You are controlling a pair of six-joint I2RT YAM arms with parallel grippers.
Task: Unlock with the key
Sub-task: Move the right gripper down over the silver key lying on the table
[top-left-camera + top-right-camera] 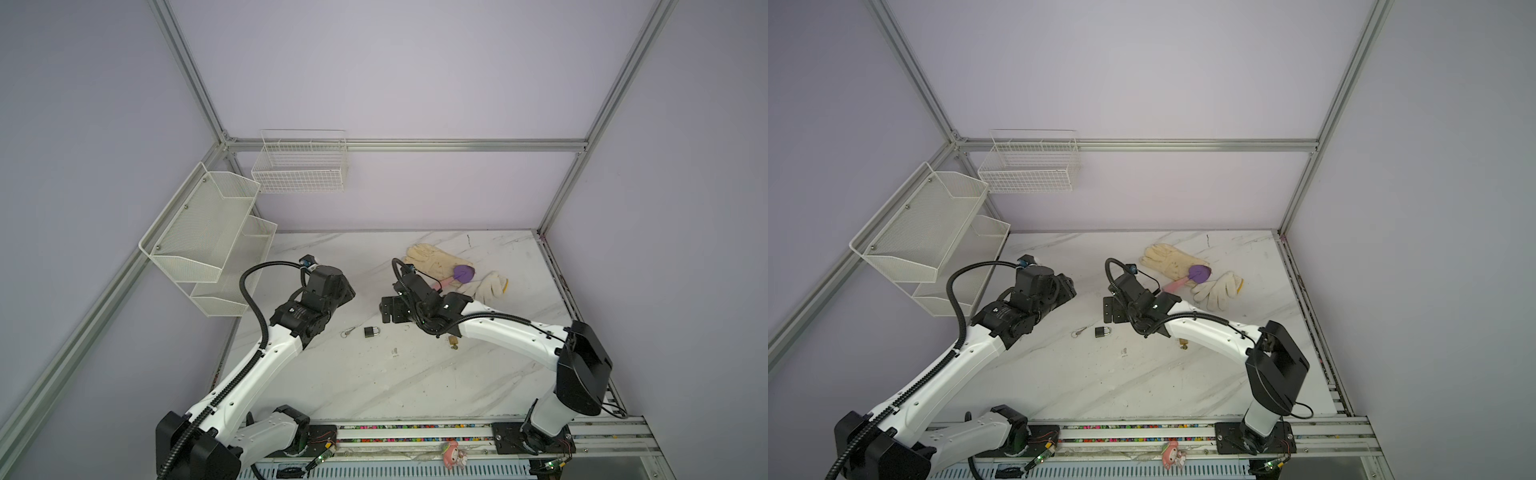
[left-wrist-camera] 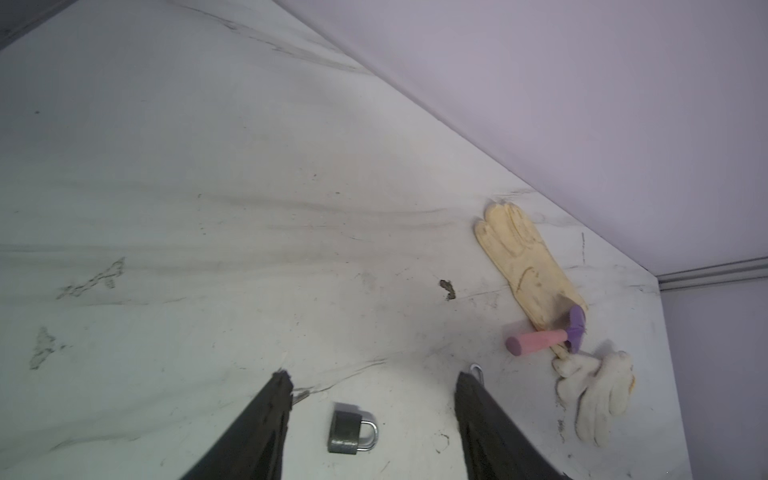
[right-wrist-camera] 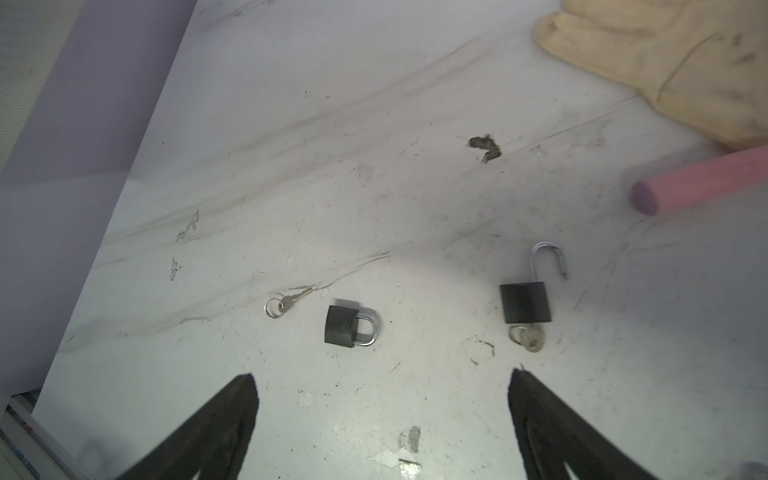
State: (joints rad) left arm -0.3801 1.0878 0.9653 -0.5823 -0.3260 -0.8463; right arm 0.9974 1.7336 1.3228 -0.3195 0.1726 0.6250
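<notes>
The loose silver key next to the closed padlock is next for my right gripper, which should go there and close on the key's head (image 1: 346, 333) (image 3: 286, 304), near the key's ring.
A small dark padlock (image 1: 372, 331) (image 1: 1103, 331) lies flat on the marble table with its shackle closed. A loose silver key (image 1: 348, 331) (image 1: 1079, 331) on a ring lies just left of it. The right wrist view shows this padlock (image 3: 351, 328), the key (image 3: 286, 302), and a second dark padlock (image 3: 525, 301) with its shackle swung open and a key in its base. My left gripper (image 2: 374, 384) (image 1: 347, 291) hovers open above the closed padlock (image 2: 353, 430), holding nothing. My right gripper (image 3: 382, 382) (image 1: 387, 309) is wide open and empty, short of both padlocks.
A yellow leather glove (image 1: 432, 257), a purple-headed tool with a pink handle (image 1: 463, 273) and a white knit glove (image 1: 492, 286) lie at the back right. A small brass object (image 1: 453, 343) sits under the right forearm. White mesh shelves (image 1: 208, 232) hang on the left wall.
</notes>
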